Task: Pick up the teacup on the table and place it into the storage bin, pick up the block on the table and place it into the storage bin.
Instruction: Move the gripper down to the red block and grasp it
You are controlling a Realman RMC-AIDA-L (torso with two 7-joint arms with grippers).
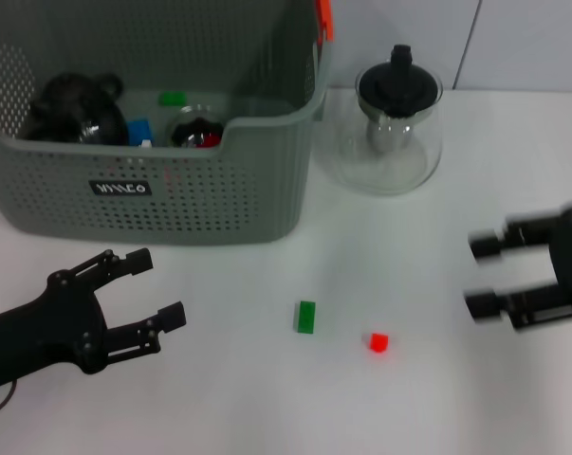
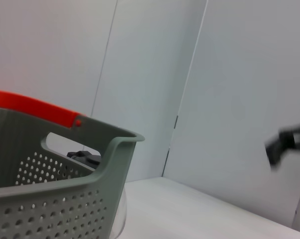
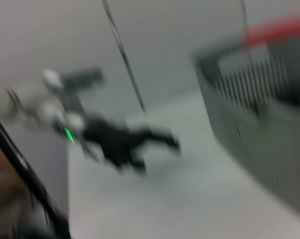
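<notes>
My right gripper goes next to the small red block (image 1: 378, 342) beside the green block, to close there.
The teapot (image 1: 397, 128), a round glass vessel with a black lid, stands on the table just right of the storage bin (image 1: 153, 204). A green block (image 1: 305, 317) and a small red block (image 1: 378, 342) lie on the white table in front of the bin. My left gripper (image 1: 160, 286) is open at the lower left, in front of the bin and left of the green block. Open as well, my right gripper (image 1: 477, 275) hovers at the right, beyond the red block. The left wrist view shows the bin's wall (image 2: 65, 209) and its orange handle (image 2: 35, 108).
The bin holds a dark lidded vessel (image 1: 77, 109), a glass with red inside (image 1: 196, 131), and blue and green pieces. The right wrist view is smeared; it shows my left arm (image 3: 120, 142) and the bin (image 3: 269, 124). A white wall stands behind the table.
</notes>
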